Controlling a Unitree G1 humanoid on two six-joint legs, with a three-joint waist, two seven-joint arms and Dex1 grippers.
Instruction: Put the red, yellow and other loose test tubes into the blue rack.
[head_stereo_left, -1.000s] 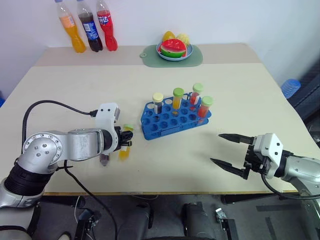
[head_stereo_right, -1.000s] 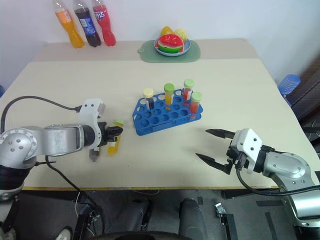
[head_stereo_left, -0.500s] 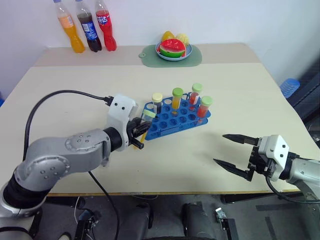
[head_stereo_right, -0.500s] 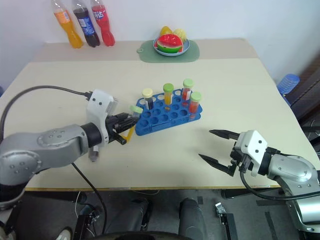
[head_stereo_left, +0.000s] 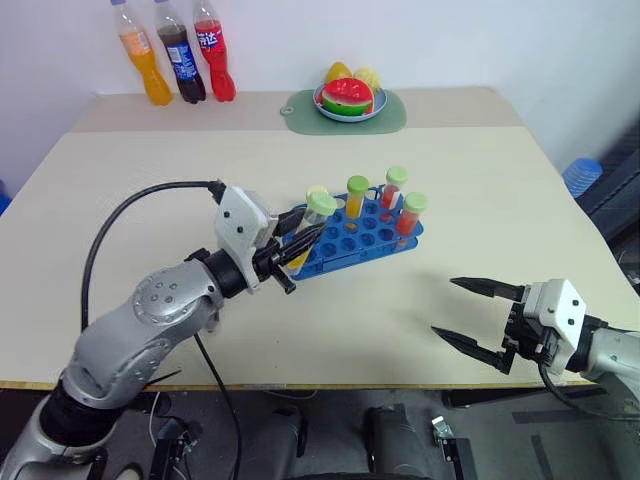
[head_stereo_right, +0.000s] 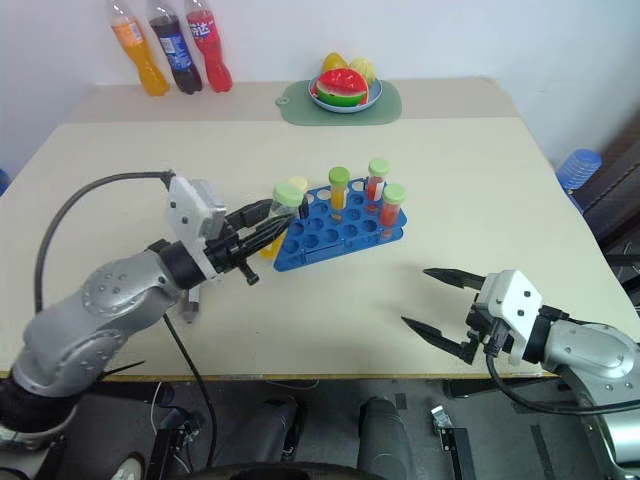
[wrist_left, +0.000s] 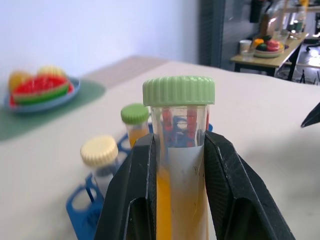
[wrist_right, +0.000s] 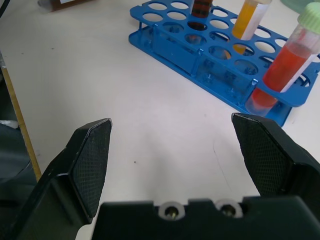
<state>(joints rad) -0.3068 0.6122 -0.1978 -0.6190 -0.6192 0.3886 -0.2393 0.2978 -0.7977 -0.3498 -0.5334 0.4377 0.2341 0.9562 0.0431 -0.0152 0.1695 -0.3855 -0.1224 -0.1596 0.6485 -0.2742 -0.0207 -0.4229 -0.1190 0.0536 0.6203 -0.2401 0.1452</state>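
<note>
My left gripper will put its yellow tube, now tilted in the air above the rack, in the blue rack's front row (head_stereo_left: 368, 238) near the front red tube.
My left gripper (wrist_left: 178, 142) is shut on a yellow test tube (wrist_left: 179, 165) with a green cap (head_stereo_left: 321, 204). It holds the tube tilted in the air over the left end of the blue rack (head_stereo_left: 340, 258). Several capped tubes stand in the rack: a cream-capped dark one (wrist_right: 202, 6), a yellow one (head_stereo_left: 355, 196) and two red ones (head_stereo_left: 409, 214). My right gripper (head_stereo_left: 443, 305) hovers open and empty over the table's front right, short of the rack (wrist_right: 200, 65).
Three drink bottles (head_stereo_left: 180, 60) stand at the back left. A plate of fruit (head_stereo_left: 348, 98) sits on a green mat at the back centre. A small grey object (head_stereo_right: 188, 306) lies on the table under my left forearm.
My left gripper has lifted the yellow tube off the table, carried it right to the rack's left end and rolled it from lying flat to tilted upward. The right gripper has drifted a little to the right and toward the front.
</note>
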